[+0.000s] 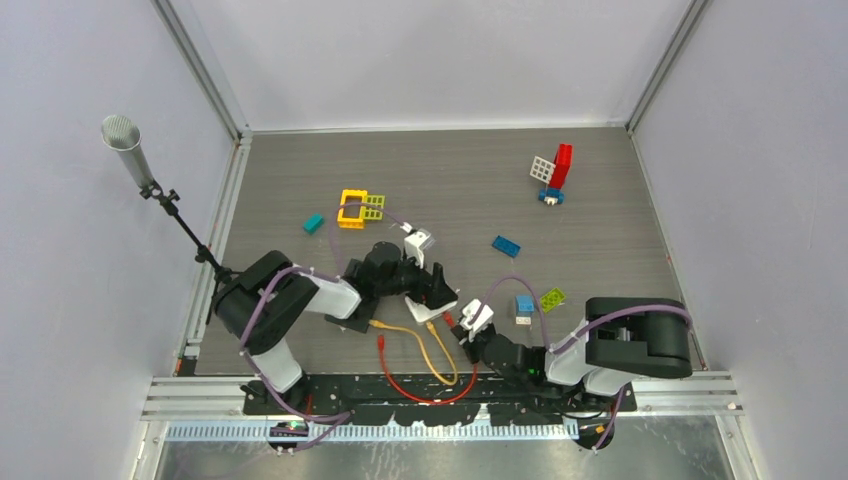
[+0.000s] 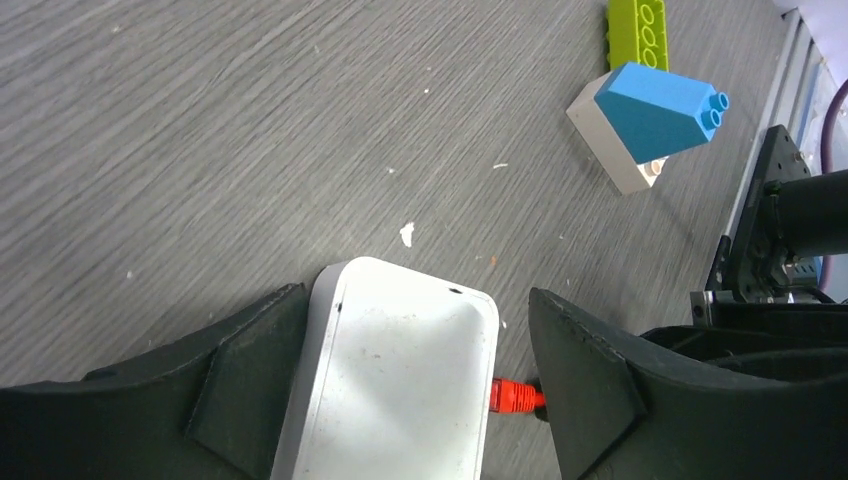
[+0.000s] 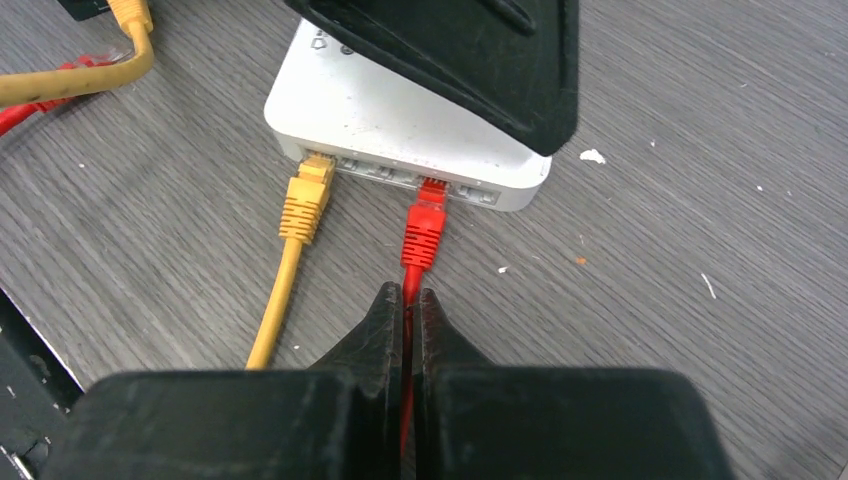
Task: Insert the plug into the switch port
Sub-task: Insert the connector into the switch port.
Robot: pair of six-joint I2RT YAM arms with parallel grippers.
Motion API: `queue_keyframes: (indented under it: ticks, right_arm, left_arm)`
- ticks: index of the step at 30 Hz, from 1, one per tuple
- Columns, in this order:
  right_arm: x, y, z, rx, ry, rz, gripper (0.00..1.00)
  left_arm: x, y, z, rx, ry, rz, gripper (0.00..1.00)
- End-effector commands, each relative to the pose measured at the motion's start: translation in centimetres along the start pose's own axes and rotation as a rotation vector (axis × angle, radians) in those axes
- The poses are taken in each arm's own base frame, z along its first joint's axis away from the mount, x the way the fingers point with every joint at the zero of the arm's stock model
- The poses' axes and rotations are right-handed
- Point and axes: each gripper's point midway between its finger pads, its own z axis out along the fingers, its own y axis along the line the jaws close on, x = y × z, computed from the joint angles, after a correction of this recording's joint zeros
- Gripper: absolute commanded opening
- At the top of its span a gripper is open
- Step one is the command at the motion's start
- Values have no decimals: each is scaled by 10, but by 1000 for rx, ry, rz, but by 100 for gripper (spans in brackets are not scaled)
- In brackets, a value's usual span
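Note:
I am pinching the red cable behind the red plug with my right gripper, so next I grip closer [image 3: 419, 255] against the plug with it while my left gripper steadies the switch.
A white switch [image 3: 350, 100] lies on the table between the two arms. A red plug [image 3: 423, 235] sits in one of its front ports and a yellow plug [image 3: 305, 205] sits in another. My right gripper [image 3: 411, 295] is shut on the red cable just behind the red plug. My left gripper [image 2: 415, 298] is open and straddles the switch [image 2: 400, 370]: its left finger touches the switch's side and its right finger stands a little off it, beside the red plug [image 2: 513, 396]. In the top view the two grippers meet low in the middle, left [image 1: 440, 292] and right [image 1: 468, 322].
The red cable [image 1: 420, 390] and yellow cable [image 1: 430, 350] loop toward the near edge. A blue-and-white brick [image 2: 650, 115] and a green plate [image 2: 637, 25] lie to the right of the switch. Further bricks [image 1: 355, 208], [image 1: 555, 170], [image 1: 505, 245] are scattered behind. A microphone stand [image 1: 125, 150] stands left.

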Motion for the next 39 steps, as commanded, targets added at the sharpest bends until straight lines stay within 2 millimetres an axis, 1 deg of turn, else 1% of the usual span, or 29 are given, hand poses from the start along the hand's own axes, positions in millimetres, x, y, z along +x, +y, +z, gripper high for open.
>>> queue_keyframes:
  ticks: [1,3,6,9,12,14,18,20,23,26,30,34,35,39]
  right_arm:
    - [-4,1,-2,-4,-1,-1,0]
    - [-8,-2,-4,5,-15,11,0]
    - [-10,-11,-8,39,-34,28,1]
    - [-17,-16,-8,68,-46,11,0]
    - [-23,-13,-4,67,-33,-42,3]
    - [-23,-6,-1,39,-12,-73,8]
    - [-20,5,2,-14,-15,-66,19]
    - [-15,5,1,-18,-15,-54,23]
    - [-6,0,1,3,-10,-36,26]
    - [-2,-2,3,14,-17,-25,29]
    - [-3,-7,6,49,-56,-9,29]
    - [-6,-14,9,89,-99,0,24]
    - [-5,-14,10,93,-98,0,23]
    - [-5,-14,10,92,-99,0,10]
  left_arm:
    - [60,10,-29,-120,256,-85,83]
    - [55,12,-36,-156,252,-74,84]
    - [48,19,-47,-234,250,-57,85]
    - [50,22,-57,-273,266,-53,85]
    - [54,21,-61,-271,263,-66,85]
    - [57,21,-62,-273,265,-73,85]
    - [61,23,-60,-273,276,-80,85]
    - [60,23,-58,-268,278,-81,85]
    - [60,23,-55,-267,280,-79,85]
    - [62,22,-54,-256,290,-75,85]
    - [63,22,-56,-263,306,-47,85]
    - [69,22,-59,-307,366,25,85]
    - [71,21,-59,-320,384,52,85]
    - [77,23,-62,-368,446,119,85]
